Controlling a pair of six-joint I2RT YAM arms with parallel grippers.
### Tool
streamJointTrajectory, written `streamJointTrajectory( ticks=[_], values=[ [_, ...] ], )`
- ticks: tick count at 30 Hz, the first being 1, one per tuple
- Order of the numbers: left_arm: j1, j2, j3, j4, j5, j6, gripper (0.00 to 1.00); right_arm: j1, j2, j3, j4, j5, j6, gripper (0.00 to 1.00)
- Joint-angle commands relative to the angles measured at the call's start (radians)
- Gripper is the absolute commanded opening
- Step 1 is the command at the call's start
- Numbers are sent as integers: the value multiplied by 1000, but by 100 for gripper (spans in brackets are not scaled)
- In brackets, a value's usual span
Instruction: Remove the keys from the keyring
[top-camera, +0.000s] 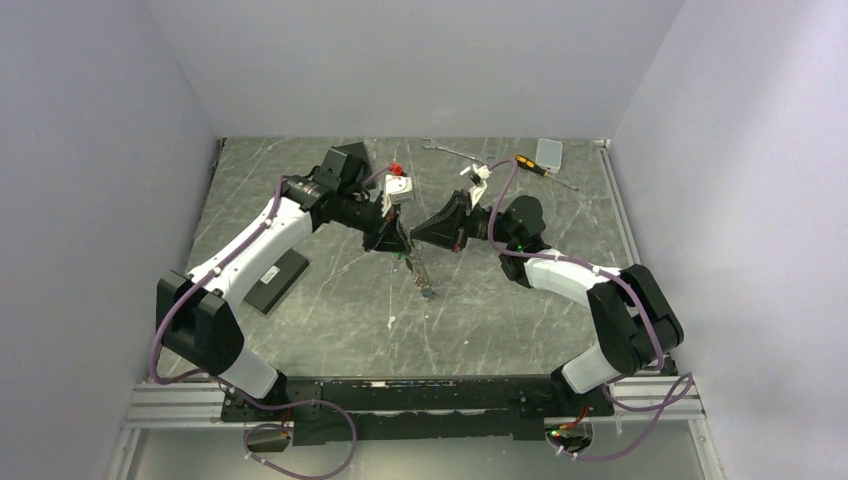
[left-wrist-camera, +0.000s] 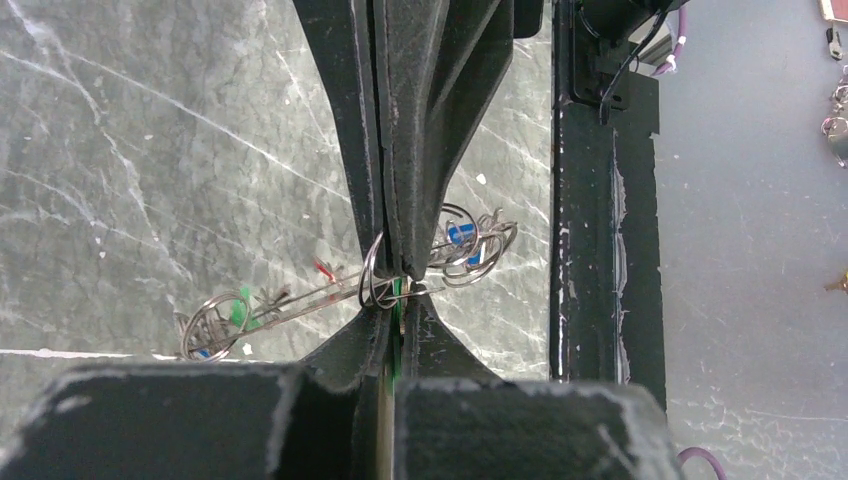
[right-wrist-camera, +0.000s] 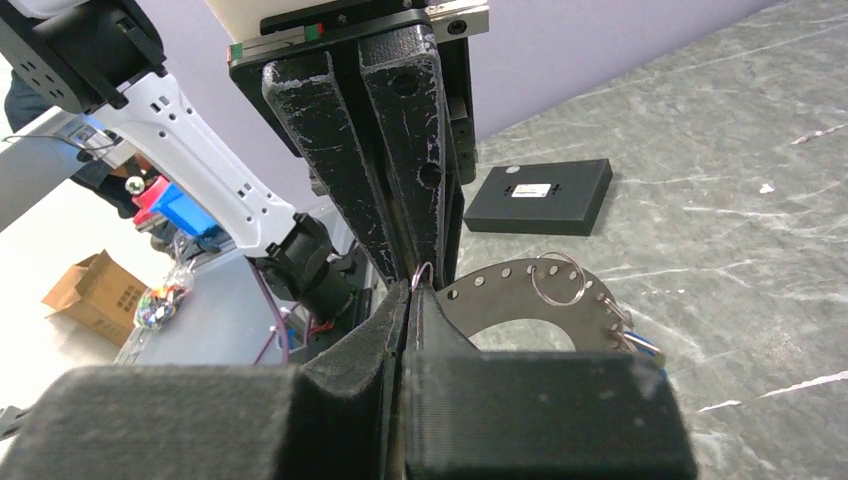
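Note:
The green-tagged key will drop from my left gripper onto the bare table (top-camera: 341, 276) beside the black box with the white label.
The keyring (right-wrist-camera: 500, 290) is a flat grey ring with holes along its rim, held up above the table between both grippers. It shows edge-on in the left wrist view (left-wrist-camera: 300, 300). Several keys hang from it on small split rings, with green (left-wrist-camera: 240, 310), red (left-wrist-camera: 322, 268) and blue (left-wrist-camera: 460, 236) tags. My left gripper (left-wrist-camera: 400, 297) is shut on a green-tagged key, and a green sliver shows between its fingers. My right gripper (right-wrist-camera: 414, 292) is shut on a small split ring (right-wrist-camera: 423, 271), tip to tip with the left gripper. In the top view the grippers meet at mid-table (top-camera: 410, 243), with keys (top-camera: 422, 278) dangling below.
A black box (top-camera: 276, 280) lies at the left, also in the right wrist view (right-wrist-camera: 545, 195). At the back lie a wrench (top-camera: 440, 148), a screwdriver (top-camera: 535, 168) and a small pale box (top-camera: 549, 152).

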Motion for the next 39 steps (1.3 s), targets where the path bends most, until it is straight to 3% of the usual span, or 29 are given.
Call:
streamJointTrajectory(
  ticks=[1, 21, 32, 39],
  values=[
    [-33, 23, -10, 45, 54, -41, 0, 19, -4, 13, 172, 40, 43, 0],
    [-32, -16, 10, -51, -32, 26, 0, -4, -22, 8, 166, 22, 13, 0],
    [12, -53, 86, -93, -53, 30, 0, -18, -83, 17, -98, -78, -223, 0],
    [11, -30, 117, -83, -38, 13, 0, -14, -85, 28, -155, -98, -275, 0]
  ],
)
